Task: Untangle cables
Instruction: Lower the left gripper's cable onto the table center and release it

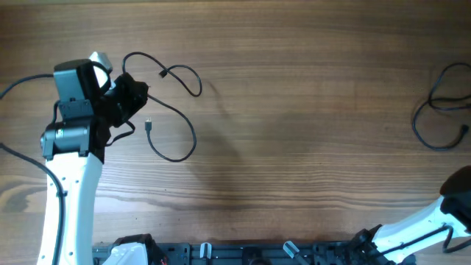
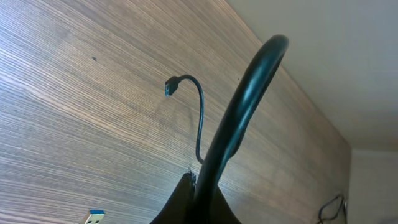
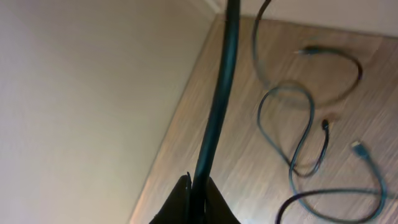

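The robot's left gripper will release the thin black cable on the bare wood [image 1: 234,128] near the middle of the table, beyond the cable's present loops.
A thin black cable [image 1: 176,110] lies in loose loops at the table's far left, with a small plug [image 1: 149,125] inside the loop. My left gripper [image 1: 131,99] sits over it and is shut on the cable. In the left wrist view the held cable [image 2: 249,93] arcs up from the closed fingers [image 2: 199,186]; one dark plug end [image 2: 171,86] is raised beyond it. More black cables [image 1: 436,110] lie looped at the far right. My right gripper [image 3: 196,183] is shut on a black cable [image 3: 221,93], with the looped cables [image 3: 298,137] beside it.
A blue-tipped USB plug [image 2: 93,218] lies on the wood close to my left fingers. The right arm [image 1: 441,213] reaches in from the bottom right corner. A dark rail with fixtures [image 1: 243,254] runs along the front edge. The table's edge [image 3: 180,106] runs next to my right gripper.
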You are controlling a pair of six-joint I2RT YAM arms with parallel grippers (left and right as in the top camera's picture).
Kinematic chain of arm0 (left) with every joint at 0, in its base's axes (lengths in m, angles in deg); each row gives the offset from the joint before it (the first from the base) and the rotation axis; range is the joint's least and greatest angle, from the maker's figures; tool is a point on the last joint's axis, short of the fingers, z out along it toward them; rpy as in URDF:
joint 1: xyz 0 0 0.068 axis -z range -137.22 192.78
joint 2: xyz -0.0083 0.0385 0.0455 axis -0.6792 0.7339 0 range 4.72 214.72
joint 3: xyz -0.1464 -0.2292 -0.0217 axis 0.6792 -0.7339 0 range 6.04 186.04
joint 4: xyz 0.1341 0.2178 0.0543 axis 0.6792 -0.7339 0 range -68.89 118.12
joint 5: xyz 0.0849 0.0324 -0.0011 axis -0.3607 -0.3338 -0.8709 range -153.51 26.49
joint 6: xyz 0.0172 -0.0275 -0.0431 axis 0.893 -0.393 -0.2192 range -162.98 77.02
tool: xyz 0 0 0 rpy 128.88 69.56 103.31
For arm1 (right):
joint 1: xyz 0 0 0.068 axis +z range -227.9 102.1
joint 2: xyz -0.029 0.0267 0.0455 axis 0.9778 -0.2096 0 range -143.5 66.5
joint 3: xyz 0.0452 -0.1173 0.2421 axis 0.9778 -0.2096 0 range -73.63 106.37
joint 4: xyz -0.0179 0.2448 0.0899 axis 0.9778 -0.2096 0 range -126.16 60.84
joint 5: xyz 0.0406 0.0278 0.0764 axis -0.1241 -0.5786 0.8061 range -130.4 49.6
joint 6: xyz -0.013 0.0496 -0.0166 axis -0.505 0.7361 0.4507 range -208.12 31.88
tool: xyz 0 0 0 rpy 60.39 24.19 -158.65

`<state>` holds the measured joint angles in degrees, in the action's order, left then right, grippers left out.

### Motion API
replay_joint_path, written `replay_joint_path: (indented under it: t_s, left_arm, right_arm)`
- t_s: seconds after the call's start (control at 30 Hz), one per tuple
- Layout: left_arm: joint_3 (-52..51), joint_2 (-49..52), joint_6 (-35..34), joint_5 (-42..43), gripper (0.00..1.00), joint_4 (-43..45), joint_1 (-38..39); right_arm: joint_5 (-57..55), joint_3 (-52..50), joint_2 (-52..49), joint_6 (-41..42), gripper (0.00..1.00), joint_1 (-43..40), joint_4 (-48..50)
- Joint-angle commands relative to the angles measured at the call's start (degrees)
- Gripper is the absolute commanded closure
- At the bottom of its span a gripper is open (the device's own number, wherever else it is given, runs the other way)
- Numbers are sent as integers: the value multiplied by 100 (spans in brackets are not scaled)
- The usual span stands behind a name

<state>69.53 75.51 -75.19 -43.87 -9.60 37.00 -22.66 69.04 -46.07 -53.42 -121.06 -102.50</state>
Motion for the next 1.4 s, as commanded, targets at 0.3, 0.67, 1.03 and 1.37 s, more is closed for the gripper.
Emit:
replay_joint_path:
  t_s: [0.3,0.67,1.03,1.37]
  left_arm:
    - [28,57,87,-17,96,46,636]
    - [28,1458,-614,-13,96,299,2387]
    - [28,2986,-817,496,92,1010,2728]
    - [28,2986,-483,393,16,957,2769]
  right_arm:
    - [608,122,-675,-527,0,540,-601]
    - [1274,122,-431,-2616,0,2968,-1766]
    - [321,122,-431,-2544,0,4411,-1882]
    - [278,122,-431,-2413,0,4461,-1882]
